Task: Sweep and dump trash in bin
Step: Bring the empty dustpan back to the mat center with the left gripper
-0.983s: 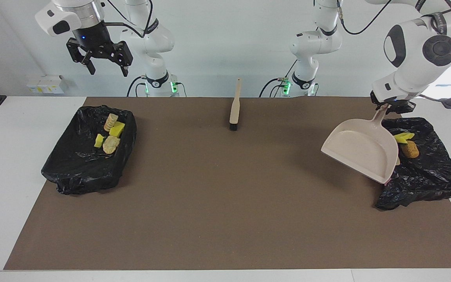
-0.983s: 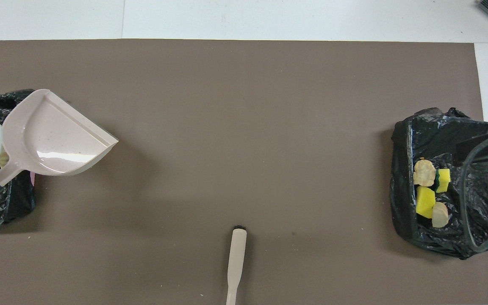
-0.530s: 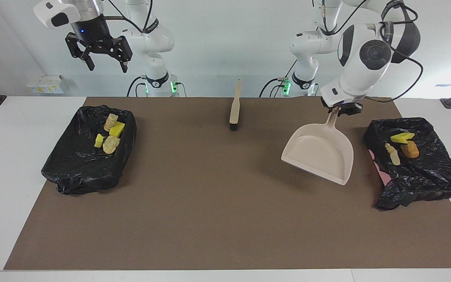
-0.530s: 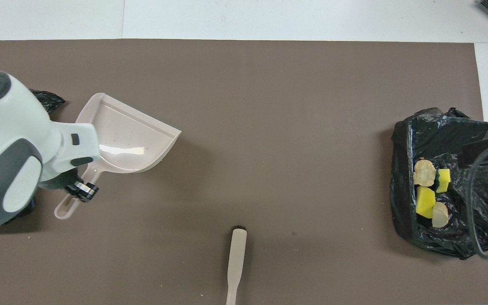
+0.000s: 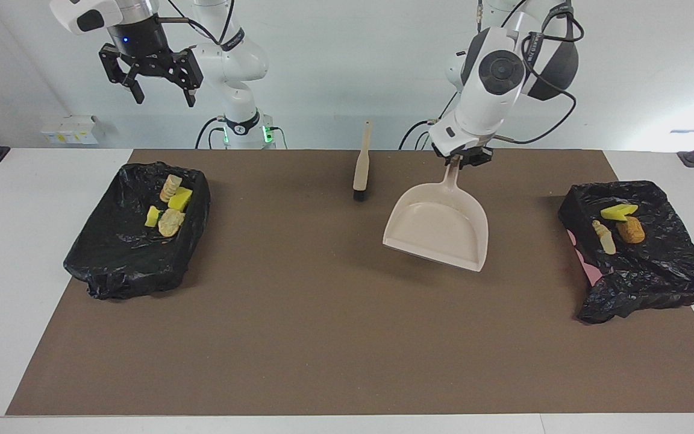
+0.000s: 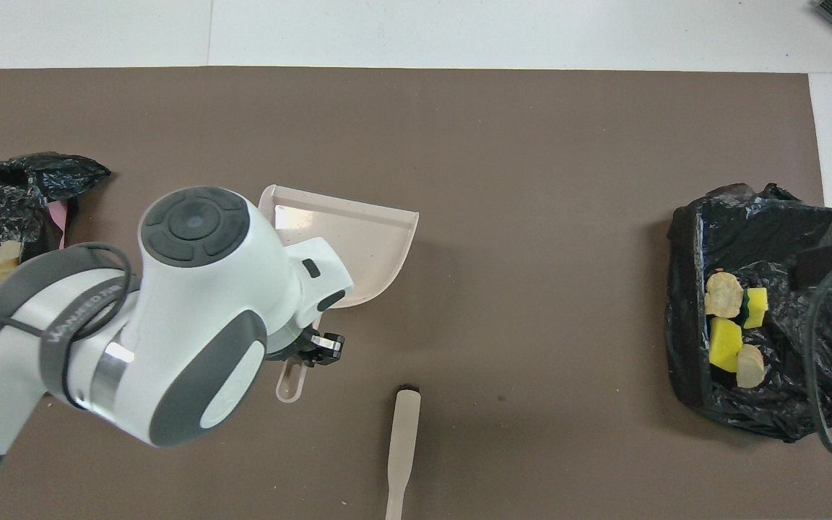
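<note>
Next, I open my left gripper and let the beige dustpan, now hanging over the mat, go on the brown mat straight (image 6: 404, 251) beyond the bristles of the brush.
My left gripper (image 5: 465, 159) is shut on the handle of the beige dustpan (image 5: 437, 232), which hangs empty over the brown mat beside the brush (image 5: 361, 163). In the overhead view the left arm covers much of the dustpan (image 6: 365, 242). The black-lined bin (image 5: 654, 277) at the left arm's end holds trash: a yellow wedge (image 5: 618, 211), a beige lump (image 5: 605, 236) and an orange-brown piece (image 5: 630, 229). The other bin (image 5: 118, 265), at the right arm's end, holds several scraps (image 5: 169, 208). My right gripper (image 5: 165, 96) waits open, high over that bin.
The brush (image 6: 403, 448) lies on the mat near the robots' edge, bristles pointing away from them. The brown mat (image 5: 323, 313) covers most of the white table. The bins (image 6: 687, 347) (image 6: 19, 180) sit at the mat's two ends.
The left arm has carried the dustpan away from the bin at its end toward the middle of the mat, near the brush. The right gripper has risen slightly.
</note>
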`<state>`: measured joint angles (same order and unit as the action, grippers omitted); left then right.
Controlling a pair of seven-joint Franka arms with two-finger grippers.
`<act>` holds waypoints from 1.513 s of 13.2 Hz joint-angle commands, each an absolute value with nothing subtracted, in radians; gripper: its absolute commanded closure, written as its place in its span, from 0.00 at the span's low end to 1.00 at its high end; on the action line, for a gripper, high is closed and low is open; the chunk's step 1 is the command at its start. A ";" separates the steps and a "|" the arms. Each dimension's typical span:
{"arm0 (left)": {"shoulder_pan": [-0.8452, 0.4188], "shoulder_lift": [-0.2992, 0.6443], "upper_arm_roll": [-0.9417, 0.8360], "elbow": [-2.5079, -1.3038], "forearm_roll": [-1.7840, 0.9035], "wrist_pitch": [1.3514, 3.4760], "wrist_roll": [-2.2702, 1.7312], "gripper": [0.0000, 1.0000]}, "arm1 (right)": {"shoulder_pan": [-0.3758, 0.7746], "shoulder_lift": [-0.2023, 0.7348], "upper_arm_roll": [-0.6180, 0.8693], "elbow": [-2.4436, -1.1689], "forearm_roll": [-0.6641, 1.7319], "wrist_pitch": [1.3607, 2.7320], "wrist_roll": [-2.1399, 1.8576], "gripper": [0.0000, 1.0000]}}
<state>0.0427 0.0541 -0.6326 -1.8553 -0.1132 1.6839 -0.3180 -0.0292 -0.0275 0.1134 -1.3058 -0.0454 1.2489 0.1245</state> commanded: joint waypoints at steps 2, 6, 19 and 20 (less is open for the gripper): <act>-0.003 0.185 -0.644 -1.855 -0.126 1.863 -0.457 1.00 | -0.034 -0.031 0.114 -1.299 -0.052 1.232 0.097 0.00; -0.035 0.293 -0.692 -1.888 -0.126 2.086 -0.564 1.00 | -0.034 -0.032 0.114 -1.299 -0.052 1.232 0.095 0.00; 0.017 0.345 -0.690 -1.884 -0.068 2.172 -0.546 0.00 | -0.034 -0.032 0.114 -1.299 -0.052 1.232 0.095 0.00; 0.034 0.331 -0.692 -1.870 -0.066 2.140 -0.543 0.00 | -0.034 -0.032 0.114 -1.299 -0.052 1.232 0.095 0.00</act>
